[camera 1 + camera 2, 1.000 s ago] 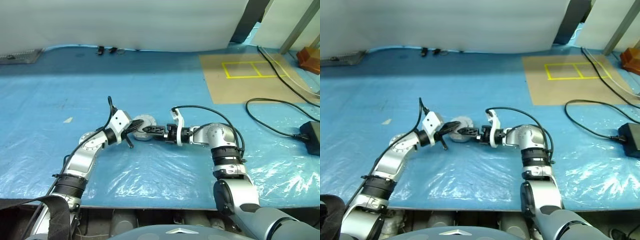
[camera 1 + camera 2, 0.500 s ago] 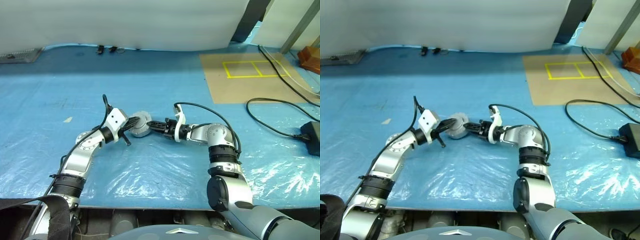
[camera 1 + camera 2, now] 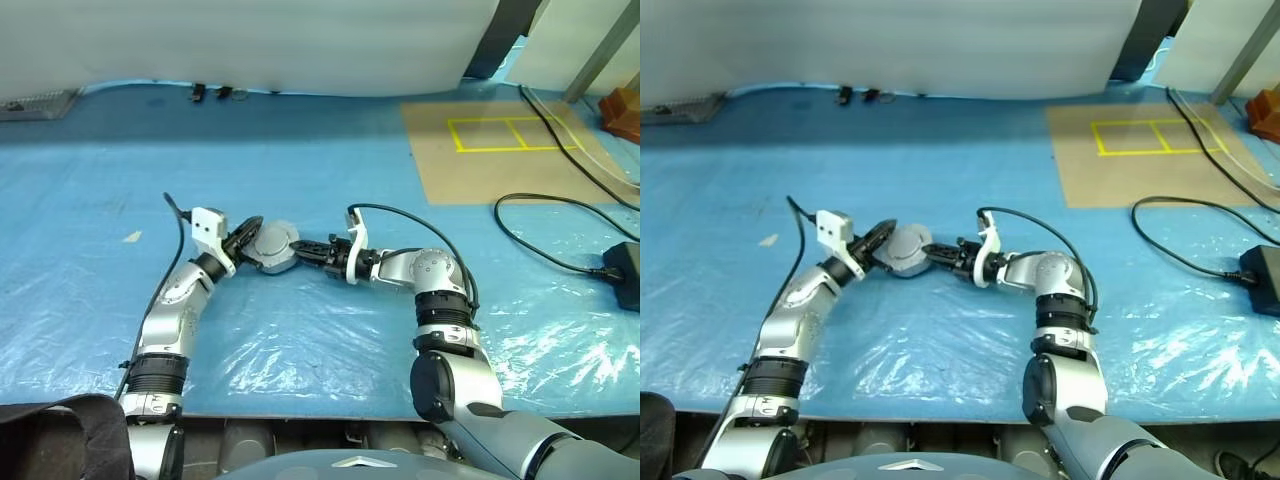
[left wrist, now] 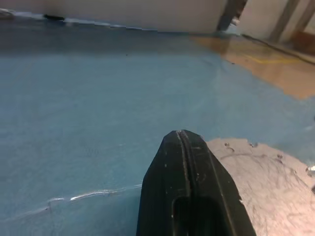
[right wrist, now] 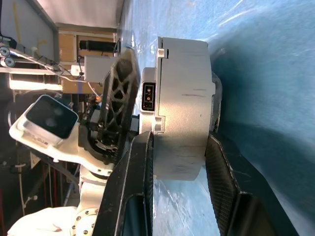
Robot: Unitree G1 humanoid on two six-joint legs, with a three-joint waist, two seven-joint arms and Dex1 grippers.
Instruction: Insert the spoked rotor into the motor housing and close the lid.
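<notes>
My left gripper's closed fingers only lean on the lid of the motor housing. Next, I back off, open them, and take over the motor housing (image 5: 182, 88) by its flat sides.
The motor housing (image 3: 272, 247), a round silver-grey puck, is held tilted just above the blue sheet with its plain light-grey lid (image 4: 266, 182) folded onto it. My right gripper (image 3: 303, 246) reaches in from the right and is shut on the housing (image 5: 182, 98), one finger (image 5: 140, 162) on each flat side. My left gripper (image 3: 245, 237) is shut and rests its tips against the housing's left side, with fingers (image 4: 184, 162) pressed together beside the lid's face. The spoked rotor is hidden.
A brown board with yellow tape squares (image 3: 500, 150) lies far right. Black cables (image 3: 540, 215) and a power brick (image 3: 625, 270) are on the right. The table's front edge (image 3: 300, 412) runs just below my arms. A white sheet (image 3: 250, 40) hangs at the back.
My right gripper has closed onto the housing. My left arm has swung out to the left and rolled, so its shut gripper now meets the housing from the left.
</notes>
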